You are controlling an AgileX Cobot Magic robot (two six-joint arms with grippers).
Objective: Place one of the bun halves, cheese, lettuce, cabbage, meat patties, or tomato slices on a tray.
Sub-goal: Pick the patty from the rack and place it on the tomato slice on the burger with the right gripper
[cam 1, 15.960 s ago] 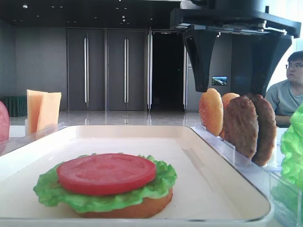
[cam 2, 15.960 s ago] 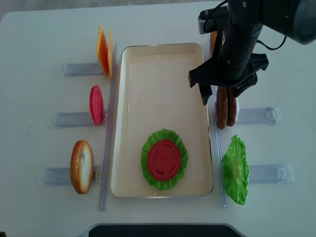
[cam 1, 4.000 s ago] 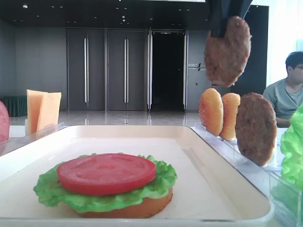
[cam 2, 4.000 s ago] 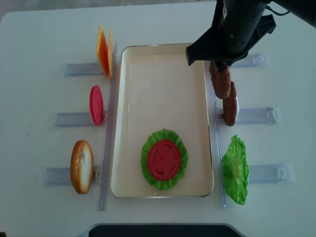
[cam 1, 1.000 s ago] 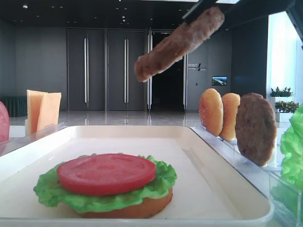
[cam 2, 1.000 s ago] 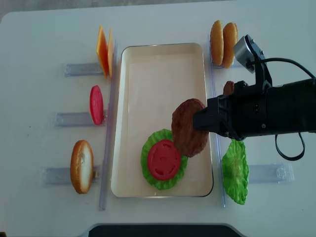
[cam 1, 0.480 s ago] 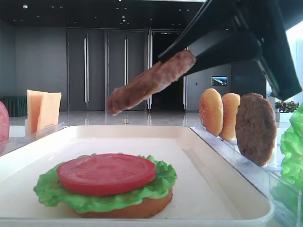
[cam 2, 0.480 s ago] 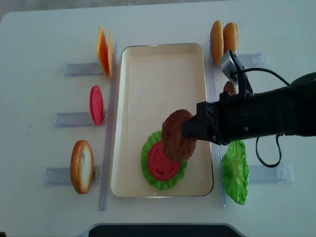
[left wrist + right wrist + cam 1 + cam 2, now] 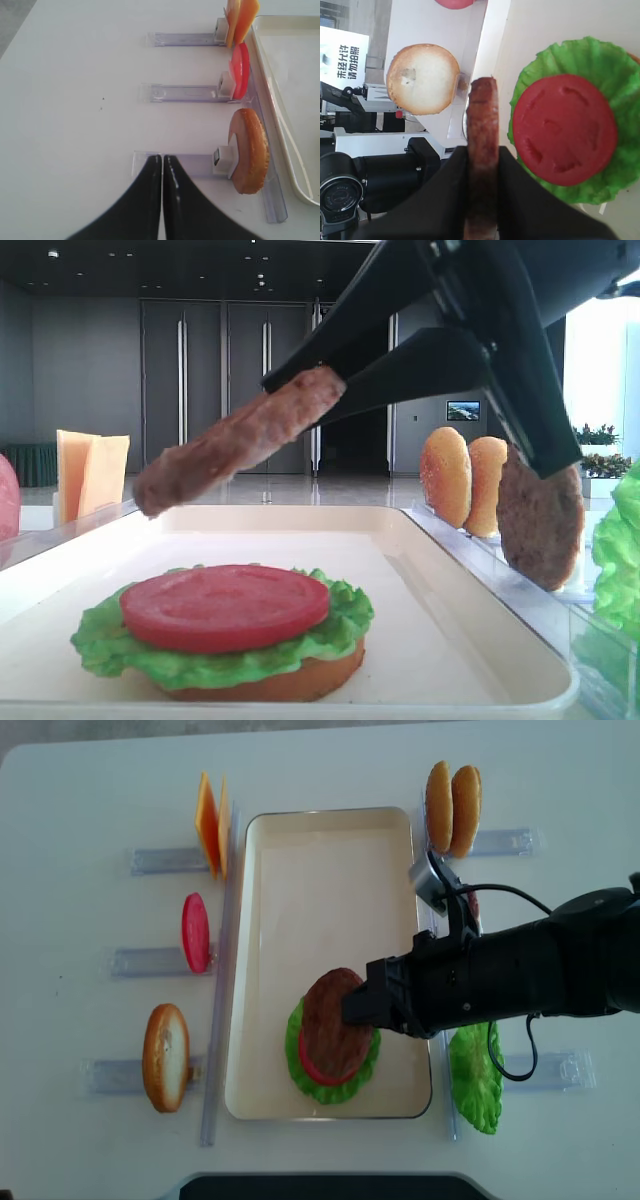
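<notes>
I need to use my right gripper to lay the brown meat patty flat on the red tomato slice (image 9: 342, 1048) (image 9: 568, 136) above the green lettuce.
My right gripper (image 9: 356, 1004) is shut on a brown meat patty (image 9: 328, 1020) and holds it tilted just above the stack on the cream tray (image 9: 320, 890). That stack is an orange bun half (image 9: 300, 680), green lettuce (image 9: 335, 632) and a red tomato slice (image 9: 225, 605). In the right wrist view the patty (image 9: 482, 125) stands edge-on between the black fingers, left of the tomato slice (image 9: 565, 130). A second patty (image 9: 540, 520) stands in the right rack. My left gripper (image 9: 162, 160) is shut and empty over the table, beside a racked bun half (image 9: 252, 150).
Cheese slices (image 9: 210, 820), a tomato slice (image 9: 195, 932) and a bun half (image 9: 165, 1055) stand in clear racks left of the tray. Two bun halves (image 9: 452, 808) and a lettuce leaf (image 9: 475, 1070) stand in racks on the right.
The right gripper has carried the patty down and to the left, from the right rack to right over the tomato and lettuce.
</notes>
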